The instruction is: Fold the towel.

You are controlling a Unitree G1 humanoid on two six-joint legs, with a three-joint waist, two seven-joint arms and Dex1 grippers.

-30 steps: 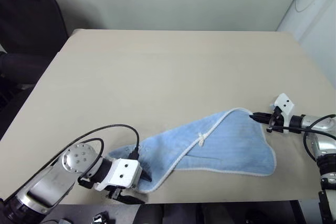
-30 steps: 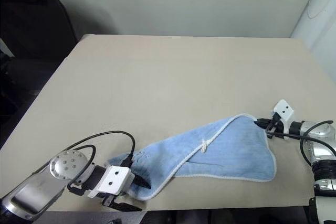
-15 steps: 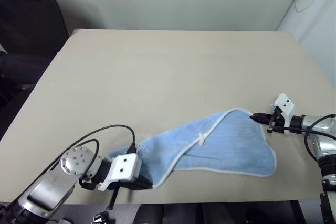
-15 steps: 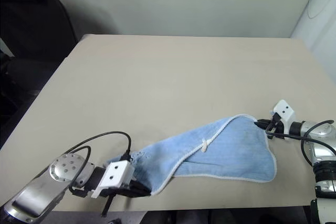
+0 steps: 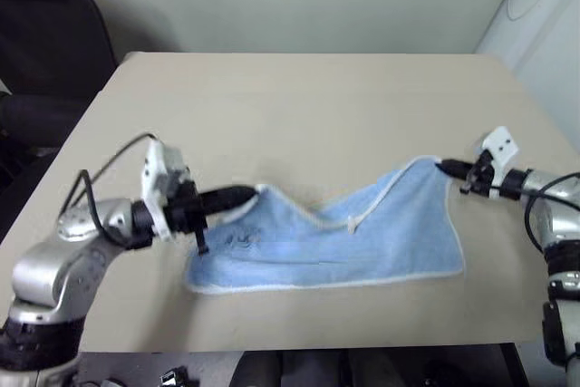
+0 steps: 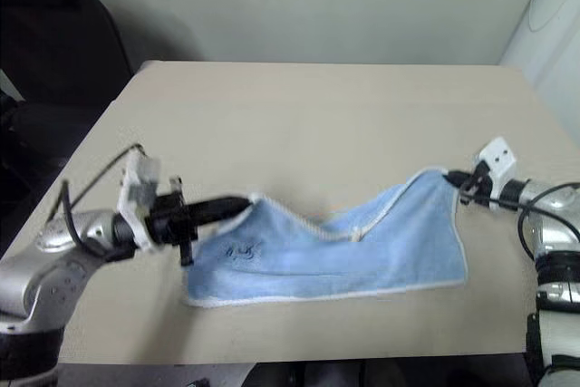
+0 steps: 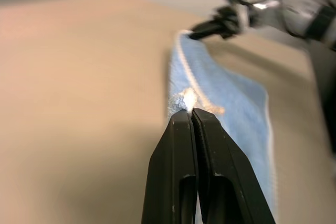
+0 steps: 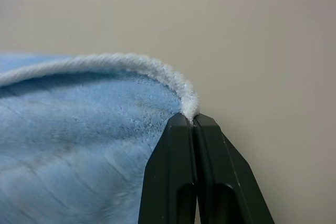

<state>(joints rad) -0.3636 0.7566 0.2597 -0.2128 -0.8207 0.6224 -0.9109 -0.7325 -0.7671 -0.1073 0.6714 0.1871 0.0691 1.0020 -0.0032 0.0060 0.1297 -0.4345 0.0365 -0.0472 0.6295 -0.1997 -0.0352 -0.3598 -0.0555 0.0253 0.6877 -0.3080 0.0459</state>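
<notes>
Next, I release the towel's corner, now pinched above the table, with my left gripper on the bare table (image 5: 203, 169) just behind its embroidered end.
The towel (image 5: 335, 242), light blue with white edging, hangs stretched between my two grippers above the near part of the table, its lower edge resting on the tabletop. My left gripper (image 5: 256, 191) is shut on the towel's left upper corner; the pinched corner (image 7: 188, 99) sits at its closed fingertips. At the right, my right gripper (image 5: 441, 166) is shut on the other upper corner (image 8: 188, 106). A short white loop (image 5: 351, 224) lies near the sagging top edge. A small embroidered mark (image 5: 237, 242) sits on the left half.
The beige table (image 5: 299, 106) extends far behind the towel. A dark office chair (image 5: 54, 33) stands off the table's far left corner. A flat white wall (image 5: 544, 6) stands beyond the table's right edge.
My left gripper closed on the towel's near-left corner and lifted it up and away from the table's front edge. The right gripper rose a little. The towel now hangs spread between them.
</notes>
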